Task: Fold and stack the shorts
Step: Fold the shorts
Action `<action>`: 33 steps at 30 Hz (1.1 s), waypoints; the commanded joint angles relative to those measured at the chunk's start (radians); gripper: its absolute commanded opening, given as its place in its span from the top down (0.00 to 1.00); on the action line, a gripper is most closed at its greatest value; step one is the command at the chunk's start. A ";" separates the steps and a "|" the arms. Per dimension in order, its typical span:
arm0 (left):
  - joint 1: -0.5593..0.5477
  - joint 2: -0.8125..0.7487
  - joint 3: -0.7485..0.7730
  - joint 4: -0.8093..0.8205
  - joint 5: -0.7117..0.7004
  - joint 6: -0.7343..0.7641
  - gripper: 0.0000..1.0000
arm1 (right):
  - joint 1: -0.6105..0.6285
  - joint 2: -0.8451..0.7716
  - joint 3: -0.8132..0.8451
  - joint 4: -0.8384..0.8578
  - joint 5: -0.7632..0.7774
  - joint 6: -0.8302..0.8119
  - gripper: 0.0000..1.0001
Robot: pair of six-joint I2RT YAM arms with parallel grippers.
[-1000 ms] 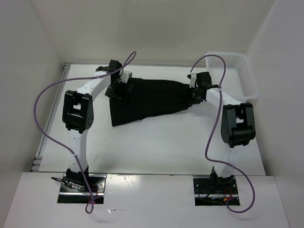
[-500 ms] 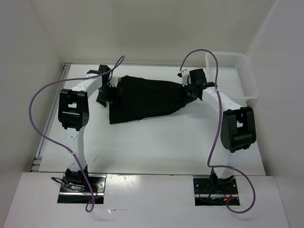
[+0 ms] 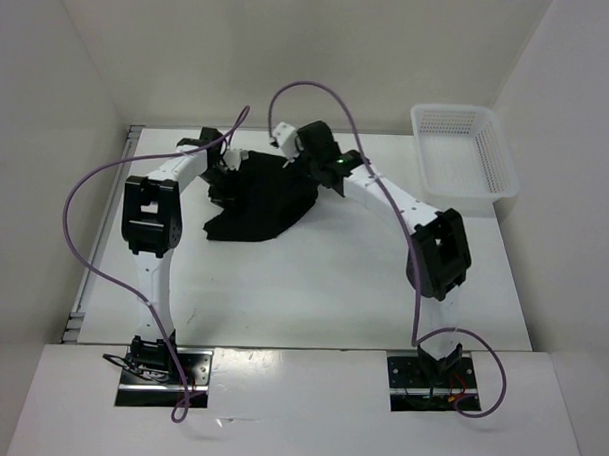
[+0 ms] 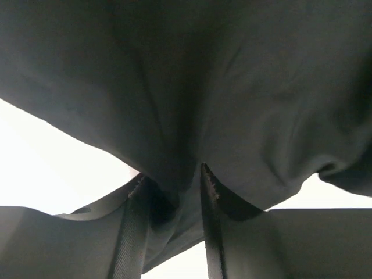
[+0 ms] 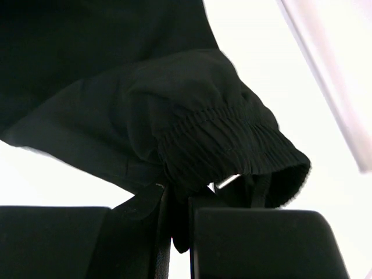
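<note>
My left gripper is on a plain fold of the black shorts and their waistband is bunched, so it should open, take the waistband (image 5: 218, 139) and spread it.
The black shorts (image 3: 257, 201) lie bunched at the back left of the table, their right end lifted and carried over the left part. My right gripper (image 3: 305, 160) hangs above them, shut on the gathered elastic waistband (image 5: 232, 139); in the right wrist view the right gripper (image 5: 177, 195) has fabric squeezed between its fingers. My left gripper (image 3: 229, 175) is at the shorts' left edge. In the left wrist view the left gripper's fingers stand apart around a fold of the shorts (image 4: 203, 87), which fill most of that view.
A white mesh basket (image 3: 459, 110) stands at the back right corner. White walls close in the table on the left, back and right. Purple cables loop above both arms.
My right gripper has swept left across the table with the waistband end, doubling the shorts over. My left gripper, wide open a second ago, has partly closed around the fabric at the left edge.
</note>
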 commanded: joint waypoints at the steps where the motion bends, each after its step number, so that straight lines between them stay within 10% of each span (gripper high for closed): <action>1: -0.008 0.070 -0.015 -0.023 0.091 0.004 0.58 | 0.112 0.099 0.138 0.029 0.089 -0.061 1.00; 14: 0.064 0.018 -0.059 -0.002 0.092 0.004 0.63 | 0.312 0.296 0.420 -0.002 0.063 -0.095 1.00; 24: 0.136 -0.037 -0.115 0.017 0.088 0.004 0.33 | 0.321 0.367 0.433 0.031 0.103 -0.075 0.99; 33: 0.279 -0.117 -0.084 0.017 0.088 0.004 0.00 | 0.416 0.358 0.483 0.018 0.026 -0.018 0.47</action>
